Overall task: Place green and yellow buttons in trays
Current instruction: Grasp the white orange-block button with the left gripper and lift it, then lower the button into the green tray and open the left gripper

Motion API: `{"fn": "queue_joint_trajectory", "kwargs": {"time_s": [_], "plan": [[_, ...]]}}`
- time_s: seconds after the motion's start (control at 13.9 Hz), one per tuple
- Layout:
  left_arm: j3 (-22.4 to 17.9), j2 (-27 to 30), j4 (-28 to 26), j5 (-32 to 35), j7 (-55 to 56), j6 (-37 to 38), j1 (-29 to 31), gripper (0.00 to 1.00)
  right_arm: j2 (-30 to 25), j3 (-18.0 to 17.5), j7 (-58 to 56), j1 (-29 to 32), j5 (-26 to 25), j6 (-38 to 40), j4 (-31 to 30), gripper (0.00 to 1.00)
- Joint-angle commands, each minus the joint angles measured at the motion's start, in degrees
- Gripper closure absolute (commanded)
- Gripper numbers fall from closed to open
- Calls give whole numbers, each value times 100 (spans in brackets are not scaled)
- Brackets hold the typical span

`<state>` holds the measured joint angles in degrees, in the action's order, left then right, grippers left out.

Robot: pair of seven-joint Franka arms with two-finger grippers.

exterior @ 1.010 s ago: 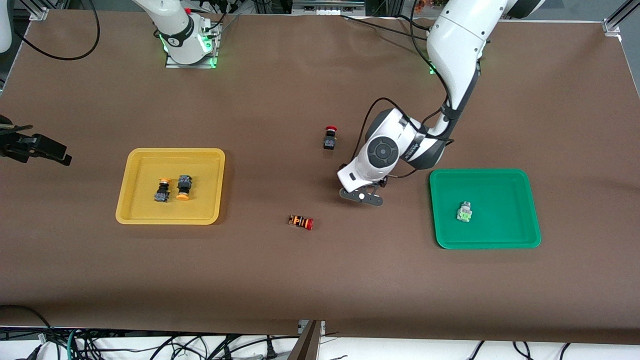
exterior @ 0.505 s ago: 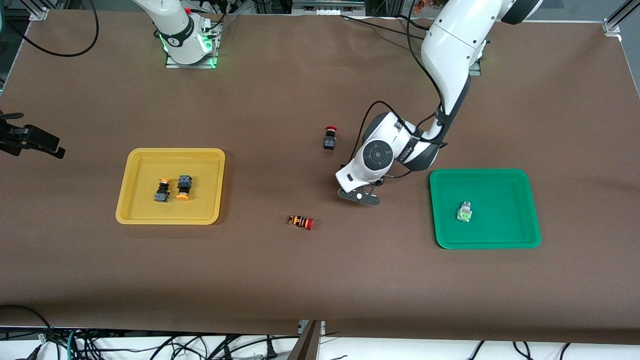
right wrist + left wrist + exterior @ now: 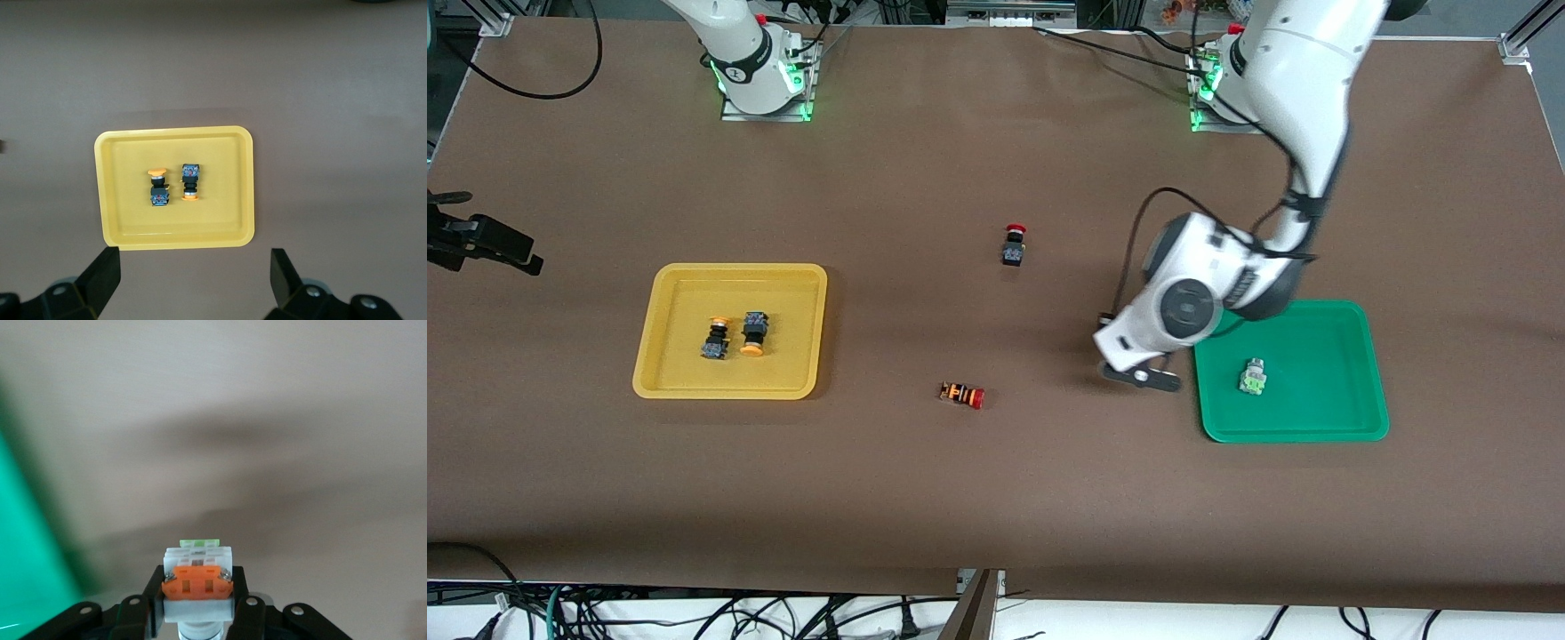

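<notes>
The robot's left gripper will put the orange-faced button, now held above the brown table, down in the middle of the green tray (image 3: 1303, 361), beside the green-faced button.
My left gripper (image 3: 1141, 374) is shut on a pale grey-bodied button with an orange face (image 3: 197, 580) and holds it above the brown table, just beside the green tray (image 3: 1316, 333). The left wrist view shows my left gripper (image 3: 197, 590) and the tray's edge (image 3: 20, 573). A grey green-faced button (image 3: 1253, 377) lies in the green tray. Two black buttons with yellow-orange caps (image 3: 714, 338) (image 3: 753, 333) lie in the yellow tray (image 3: 783, 298). My right gripper (image 3: 480, 244) waits high up at the right arm's end of the table, open and empty (image 3: 195, 267), looking down on the yellow tray (image 3: 120, 200).
A black switch with a red mushroom cap (image 3: 1013, 245) lies near the table's middle. An orange-striped switch with a red cap (image 3: 962, 395) lies nearer to the front camera, between the two trays.
My left arm has swung toward the green tray with the orange-faced button in its grip. My right gripper has barely shifted.
</notes>
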<state>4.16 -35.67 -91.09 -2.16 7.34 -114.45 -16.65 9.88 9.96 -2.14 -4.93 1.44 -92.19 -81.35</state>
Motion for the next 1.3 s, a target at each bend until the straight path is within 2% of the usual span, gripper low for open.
{"fn": "queue_joint_trajectory", "kwargs": {"time_s": [0.0,0.14,0.36,0.5,0.58,0.65,0.72,1.23], "plan": [[-11,174,29,503,-976,397,722,98,-83,-11,-49,-35,-65,26,-92,1],[-11,165,21,1198,-1645,371,1179,97,-57,-11,20,-87,-47,88,-92,1],[-2,-88,-40,1297,-2646,30,1768,97,-13,-11,30,-79,-56,17,-83,0],[-11,-195,-181,1298,-2878,-226,1980,94,23,-11,30,-87,-65,-35,-66,1],[-3,-265,-207,1289,-2887,-348,2025,84,23,-11,30,-87,-73,-131,-66,0],[-2,-326,-225,1289,-2878,-367,2051,57,23,-2,21,-87,-73,-167,-66,1],[-2,-327,-208,1254,-2870,-359,2060,1,23,-2,21,-87,-73,-176,-66,0],[50,-257,-173,1210,-2834,-279,2060,0,5,-11,21,-96,-65,-255,-57,0]]}}
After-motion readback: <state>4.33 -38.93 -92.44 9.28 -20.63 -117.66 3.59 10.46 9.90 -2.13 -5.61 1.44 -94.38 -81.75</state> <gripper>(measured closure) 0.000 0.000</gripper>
